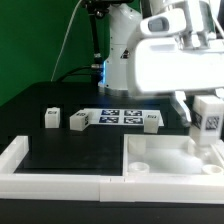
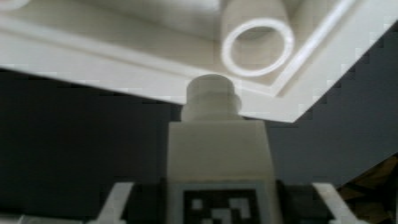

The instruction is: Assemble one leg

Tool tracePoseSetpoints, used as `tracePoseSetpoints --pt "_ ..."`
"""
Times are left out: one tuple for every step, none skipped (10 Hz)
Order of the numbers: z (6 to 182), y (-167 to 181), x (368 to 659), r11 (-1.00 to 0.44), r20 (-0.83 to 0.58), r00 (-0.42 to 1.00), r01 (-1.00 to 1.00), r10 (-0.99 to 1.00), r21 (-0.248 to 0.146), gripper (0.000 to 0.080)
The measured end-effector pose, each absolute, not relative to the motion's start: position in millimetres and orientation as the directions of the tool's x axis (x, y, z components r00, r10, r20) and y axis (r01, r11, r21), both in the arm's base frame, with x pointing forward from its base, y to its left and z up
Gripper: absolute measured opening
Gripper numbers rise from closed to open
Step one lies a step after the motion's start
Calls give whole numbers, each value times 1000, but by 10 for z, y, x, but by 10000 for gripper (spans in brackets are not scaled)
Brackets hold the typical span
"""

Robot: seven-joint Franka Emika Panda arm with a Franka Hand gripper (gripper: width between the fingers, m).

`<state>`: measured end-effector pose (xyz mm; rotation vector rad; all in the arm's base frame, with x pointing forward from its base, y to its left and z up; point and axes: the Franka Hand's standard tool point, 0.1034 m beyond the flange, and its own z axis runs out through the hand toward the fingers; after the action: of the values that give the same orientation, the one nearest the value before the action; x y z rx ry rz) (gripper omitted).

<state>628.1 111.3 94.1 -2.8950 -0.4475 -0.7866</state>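
My gripper should release the leg standing in the white panel's front corner hole (image 1: pixel 212 169) (image 2: pixel 262 47) farthest from the loose legs.
My gripper (image 1: pixel 207 128) is shut on a leg (image 1: pixel 208 118), a white blocky peg with a marker tag on its face, held upright above the right side of the large flat white panel (image 1: pixel 160 160). In the wrist view the held leg (image 2: pixel 217 150) fills the middle, its rounded peg end pointing toward a round corner hole (image 2: pixel 258 46) in the panel (image 2: pixel 107 50), a little apart from it. The gripper (image 2: pixel 217 205) grips the leg at its tagged end, and its fingers (image 2: pixel 118 203) show at both sides. Three more legs lie on the black table: (image 1: pixel 52 118), (image 1: pixel 79 121), (image 1: pixel 151 121).
The marker board (image 1: pixel 115 116) lies flat behind the legs. A white raised frame (image 1: pixel 20 165) runs along the table's front and the exterior view's left. The white arm base (image 1: pixel 120 55) stands at the back.
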Motion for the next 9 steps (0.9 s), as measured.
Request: tracePoseSetpoints --pt "988 1162 6386 -949 528 810 315 257 -23 290" --pt "934 1126 6397 -952 556 793 307 250 -10 290" --pt "862 1158 6359 -950 544 800 312 254 -16 290" --pt "864 1197 6347 -949 544 800 314 255 -18 290" --pt "845 1213 6319 -948 540 801 318 258 -18 290" --pt "823 1208 6291 -948 535 804 318 259 -19 290" --pt "818 1212 6256 -947 531 806 321 263 -18 290" --pt "817 1202 6197 -945 526 807 326 270 -15 290" --pt "808 1165 6143 -945 521 809 326 272 -11 290"
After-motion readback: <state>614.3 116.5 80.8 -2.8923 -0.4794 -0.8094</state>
